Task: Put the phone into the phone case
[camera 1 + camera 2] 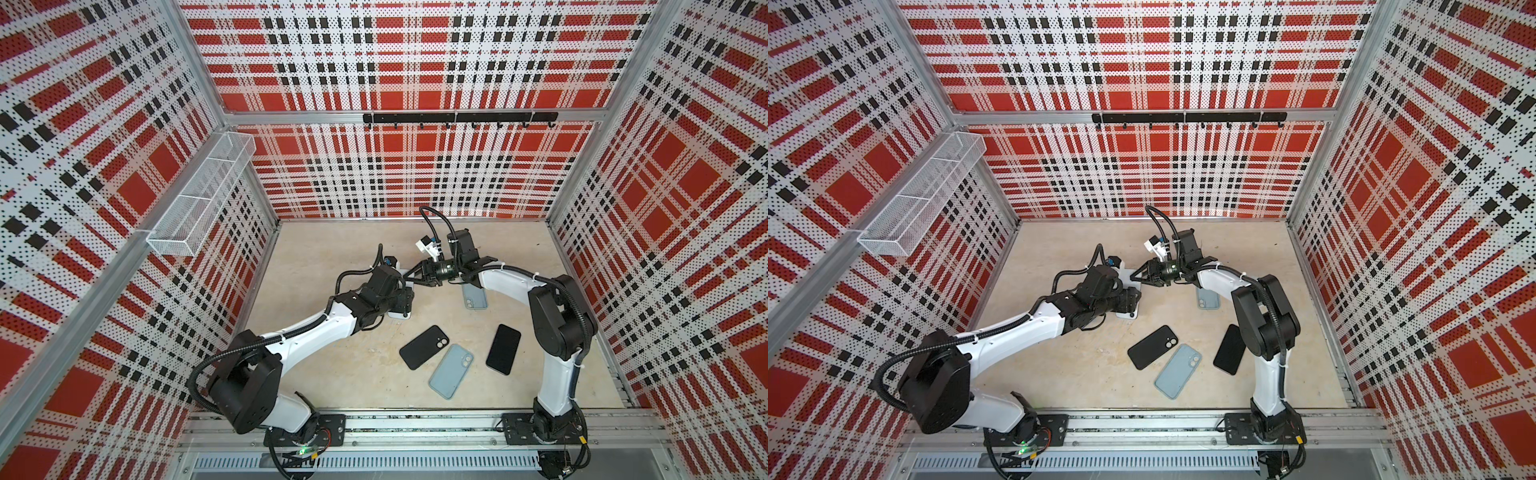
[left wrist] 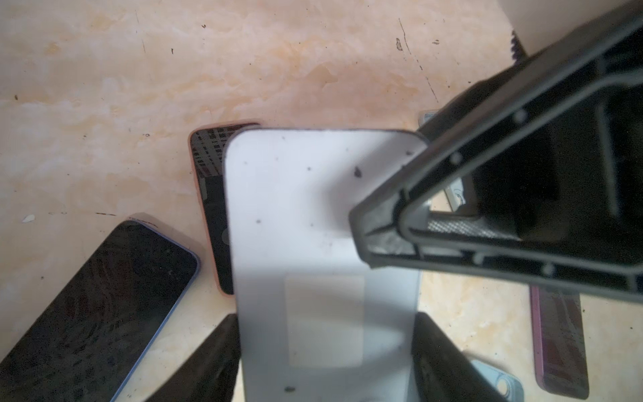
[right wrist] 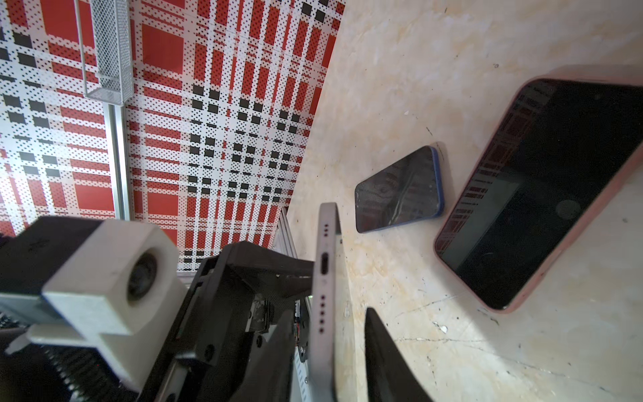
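Note:
The white phone's long sides are covered by my left gripper's fingers, so next my right gripper takes the phone's port end (image 3: 325, 263) while my left gripper takes a new grip across the phone's flat sides.
My left gripper (image 2: 325, 316) is shut on the long sides of a white phone (image 2: 313, 215), back towards its camera and lifted off the floor. In both top views only white corners of the phone (image 1: 397, 314) (image 1: 1126, 314) show under the left gripper (image 1: 404, 301) (image 1: 1130, 300). My right gripper (image 3: 328, 313) (image 1: 409, 277) straddles the phone's port end (image 3: 324, 264), with thin gaps on both sides; one of its fingers (image 2: 382, 229) lies over the phone's back. An empty black phone case (image 1: 424, 347) and a light blue phone case (image 1: 451, 371) lie on the floor nearer the front.
A second light blue case (image 1: 475, 298) lies partly under the right arm. A black phone (image 1: 503, 349) lies screen up by the right arm's base. A pink-cased phone (image 3: 542, 195) and a blue-edged phone (image 3: 400, 191) lie below the grippers. A wire basket (image 1: 199, 199) hangs on the left wall.

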You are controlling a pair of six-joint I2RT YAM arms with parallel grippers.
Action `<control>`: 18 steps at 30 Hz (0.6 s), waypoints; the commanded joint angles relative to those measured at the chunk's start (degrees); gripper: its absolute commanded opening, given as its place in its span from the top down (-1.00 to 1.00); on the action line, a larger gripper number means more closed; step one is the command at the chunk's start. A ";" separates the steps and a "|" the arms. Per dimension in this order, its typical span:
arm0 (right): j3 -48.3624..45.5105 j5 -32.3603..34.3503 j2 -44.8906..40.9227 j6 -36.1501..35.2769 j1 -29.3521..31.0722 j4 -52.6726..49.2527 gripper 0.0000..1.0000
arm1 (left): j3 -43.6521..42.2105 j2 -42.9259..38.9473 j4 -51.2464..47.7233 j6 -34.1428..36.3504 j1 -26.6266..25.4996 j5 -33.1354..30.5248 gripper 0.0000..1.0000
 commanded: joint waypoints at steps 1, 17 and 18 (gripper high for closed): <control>0.14 -1.26 0.65 0.45 0.25 4.44 0.57 | 3.56 0.77 2.99 0.72 -0.31 1.12 -0.26; -0.59 10.03 -7.68 -7.06 -3.17 0.08 1.00 | 6.45 -2.86 -3.44 2.28 1.56 5.77 -0.89; -0.06 12.31 -8.67 -9.18 -3.18 -2.24 1.00 | 6.34 -3.81 -4.31 2.48 1.98 6.78 -0.91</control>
